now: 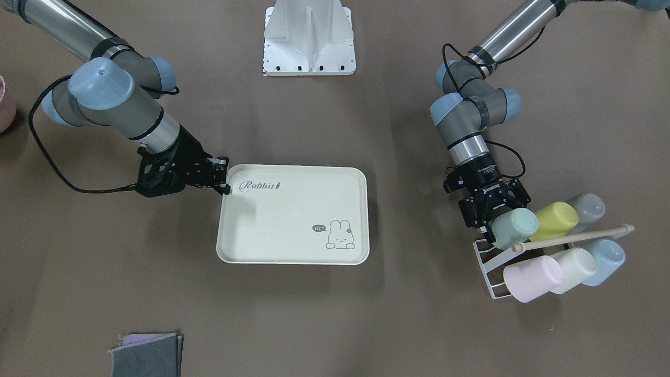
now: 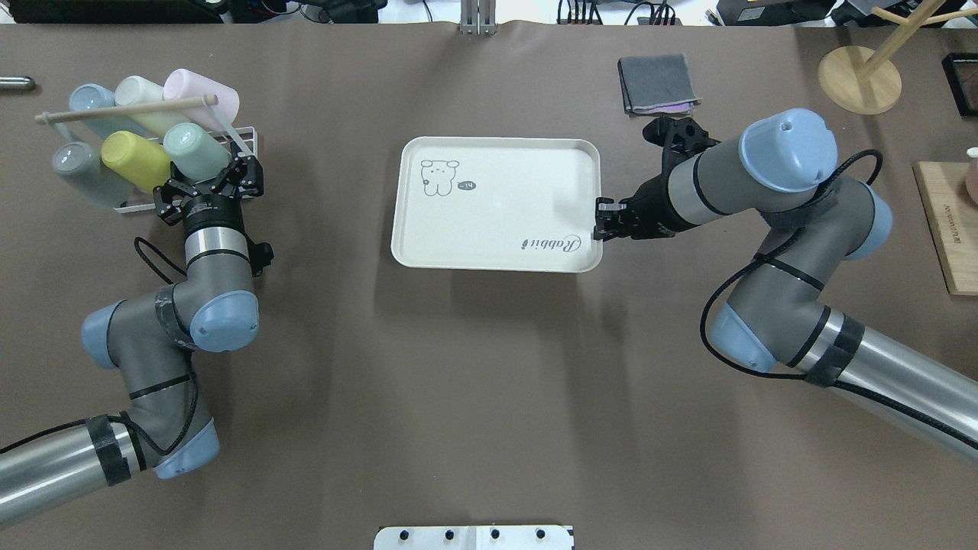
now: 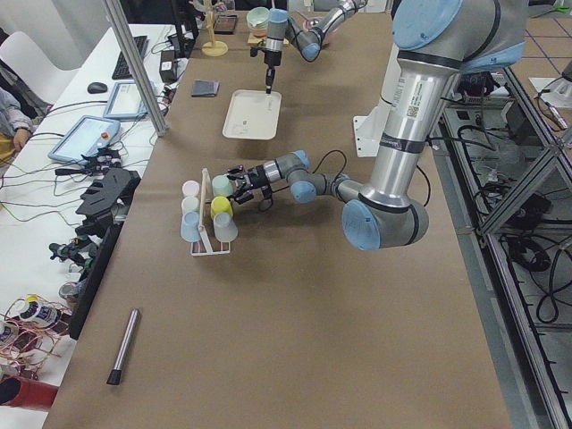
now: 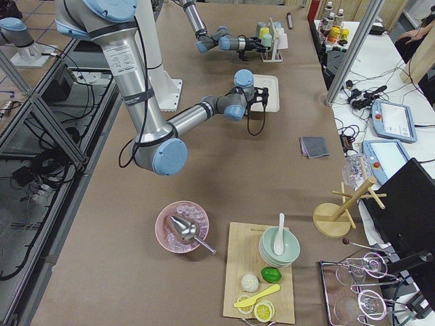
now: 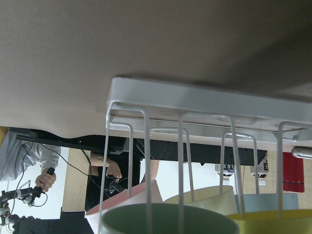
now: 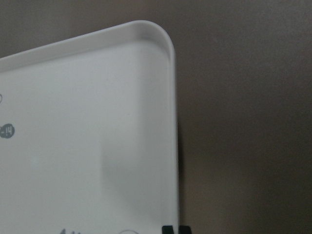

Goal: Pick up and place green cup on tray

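Observation:
Next, my right gripper sets the tray down for me, placing it on the table straight out from the robot base (image 1: pixel 315 208).
The pale mint-green cup (image 1: pixel 515 228) hangs upside down on a white wire rack (image 1: pixel 484 262) at the table's right end; it also shows in the overhead view (image 2: pixel 195 151). My left gripper (image 1: pixel 489 214) is open right at the cup's near end, fingers spread to either side, not closed on it. The left wrist view shows the cup's rim (image 5: pixel 146 219) behind the rack wires. The cream "Rabbit" tray (image 1: pixel 293 220) is held just above the table, mid-table. My right gripper (image 1: pixel 225 180) is shut on the tray's rim (image 6: pixel 173 97) near the "Rabbit" script.
The rack also holds a yellow-green cup (image 1: pixel 555 220), a grey cup (image 1: pixel 589 207), and pink (image 1: pixel 531 277), cream (image 1: pixel 573 269) and blue (image 1: pixel 604 259) cups under a wooden rod (image 1: pixel 576 238). A folded grey cloth (image 1: pixel 146 356) lies in front of the tray, to the left. The robot base (image 1: pixel 309 36) stands behind it.

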You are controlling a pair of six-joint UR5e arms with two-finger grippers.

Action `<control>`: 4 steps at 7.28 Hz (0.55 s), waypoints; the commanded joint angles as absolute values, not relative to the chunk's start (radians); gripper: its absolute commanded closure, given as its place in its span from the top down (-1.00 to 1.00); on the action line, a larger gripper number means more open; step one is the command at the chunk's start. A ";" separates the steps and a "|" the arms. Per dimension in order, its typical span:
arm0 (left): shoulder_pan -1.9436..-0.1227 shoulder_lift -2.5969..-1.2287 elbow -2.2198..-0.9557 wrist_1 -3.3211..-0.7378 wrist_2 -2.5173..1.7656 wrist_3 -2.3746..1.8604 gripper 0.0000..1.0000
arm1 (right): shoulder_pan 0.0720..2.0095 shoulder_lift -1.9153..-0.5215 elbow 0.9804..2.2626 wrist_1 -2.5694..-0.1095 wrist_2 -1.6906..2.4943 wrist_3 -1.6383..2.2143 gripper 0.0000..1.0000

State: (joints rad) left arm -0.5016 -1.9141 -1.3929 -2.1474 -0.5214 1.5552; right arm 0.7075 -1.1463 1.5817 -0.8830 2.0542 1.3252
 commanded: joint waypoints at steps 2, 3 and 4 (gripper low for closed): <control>-0.502 -1.921 -1.370 -2.152 -0.520 1.557 0.93 | 0.652 -1.127 1.442 -0.685 2.013 1.347 -1.00; -0.502 -1.921 -1.368 -2.154 -0.522 1.555 0.93 | 0.643 -1.124 1.442 -0.684 2.011 1.347 -1.00; -0.502 -1.921 -1.365 -2.154 -0.522 1.551 0.93 | 0.632 -1.124 1.440 -0.683 2.011 1.345 -1.00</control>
